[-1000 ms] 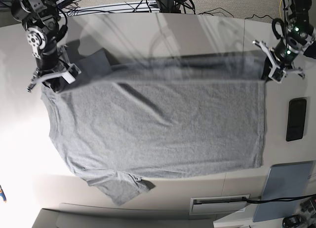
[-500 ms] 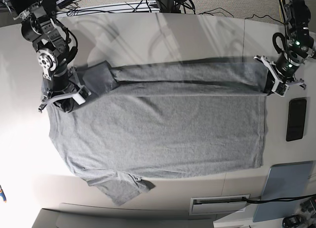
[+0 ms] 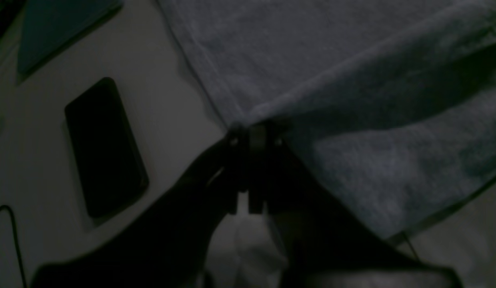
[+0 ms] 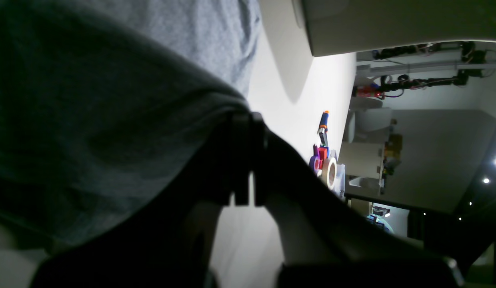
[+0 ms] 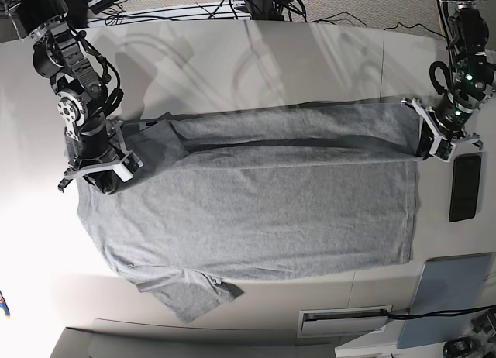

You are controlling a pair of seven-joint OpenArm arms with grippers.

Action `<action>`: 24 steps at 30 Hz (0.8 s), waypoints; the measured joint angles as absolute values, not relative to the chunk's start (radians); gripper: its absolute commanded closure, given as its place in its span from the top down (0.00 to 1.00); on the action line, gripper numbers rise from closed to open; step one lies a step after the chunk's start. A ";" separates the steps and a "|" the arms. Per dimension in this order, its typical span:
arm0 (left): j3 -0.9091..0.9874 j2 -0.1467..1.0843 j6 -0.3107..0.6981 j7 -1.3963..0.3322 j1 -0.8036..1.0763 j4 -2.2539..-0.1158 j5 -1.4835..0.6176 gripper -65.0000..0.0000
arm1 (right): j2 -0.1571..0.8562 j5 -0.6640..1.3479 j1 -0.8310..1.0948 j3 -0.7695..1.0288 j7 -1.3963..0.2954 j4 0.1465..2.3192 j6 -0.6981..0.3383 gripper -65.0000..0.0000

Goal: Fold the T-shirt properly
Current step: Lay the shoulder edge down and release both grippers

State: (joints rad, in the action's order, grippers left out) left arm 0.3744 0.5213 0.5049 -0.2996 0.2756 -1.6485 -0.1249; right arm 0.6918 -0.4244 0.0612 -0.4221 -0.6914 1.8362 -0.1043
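Note:
My right gripper and left gripper should lay the shoulder edge and the hem corner down next and then let go of them, because both still hold the T-shirt [image 5: 145,127] there.
The heather-grey T-shirt [image 5: 256,211] lies flat across the table, plain side up, its far edge folded toward me in a long band [image 5: 294,129]. My left gripper [image 5: 428,147] is shut on the folded hem corner at the right; the left wrist view shows its jaws [image 3: 256,134] pinching the cloth [image 3: 372,120]. My right gripper [image 5: 105,176] is shut on the shoulder and sleeve edge at the left; in the right wrist view the cloth [image 4: 92,120] drapes over its jaws [image 4: 248,120]. A sleeve [image 5: 194,296] sticks out at the near left.
A black phone [image 5: 465,187] lies just right of the shirt, also in the left wrist view [image 3: 104,148]. A grey-blue pad [image 5: 449,288] sits at the near right. Cables run along the table's far edge [image 5: 232,13]. Tape rolls and small tools [image 4: 324,160] lie beyond the left side.
Both grippers have carried the shirt's far edge toward me, laying it over the body. The folded band is wider now and the far sleeve shows on top of the fold, partly lifted by my right gripper.

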 measured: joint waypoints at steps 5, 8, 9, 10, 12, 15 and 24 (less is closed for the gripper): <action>0.374 0.521 0.505 -0.299 0.271 -1.649 -0.125 0.00 | 0.692 -0.424 0.061 -0.422 -0.691 1.836 -0.105 0.00; 0.374 0.521 0.505 -0.300 0.271 -1.649 -0.125 0.00 | 0.692 -0.424 0.061 -0.422 -0.691 1.836 -0.104 0.00; 0.374 0.521 0.505 -0.299 0.271 -1.649 -0.125 0.00 | 0.692 -0.424 0.061 -0.422 -0.691 1.836 -0.104 0.00; 0.374 0.521 0.505 -0.300 0.271 -1.649 -0.125 0.00 | 0.692 -0.424 0.061 -0.422 -0.691 1.836 -0.105 0.00; 0.374 0.521 0.505 -0.300 0.271 -1.649 -0.125 0.00 | 0.692 -0.424 0.061 -0.422 -0.692 1.836 -0.104 0.09; 0.374 0.521 0.505 -0.299 0.271 -1.649 -0.125 0.05 | 0.692 -0.411 0.061 -0.422 -0.692 1.836 -0.104 0.28; 0.374 0.521 0.505 -0.299 0.271 -1.648 -0.125 0.34 | 0.692 -0.386 0.061 -0.422 -0.715 1.836 -0.096 0.32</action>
State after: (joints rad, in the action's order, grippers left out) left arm 0.3744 0.5213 0.5045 -0.2993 0.2710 -1.6482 -0.1249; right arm 0.6922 -0.3862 0.0612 -0.4221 -0.7155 1.8362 -0.0963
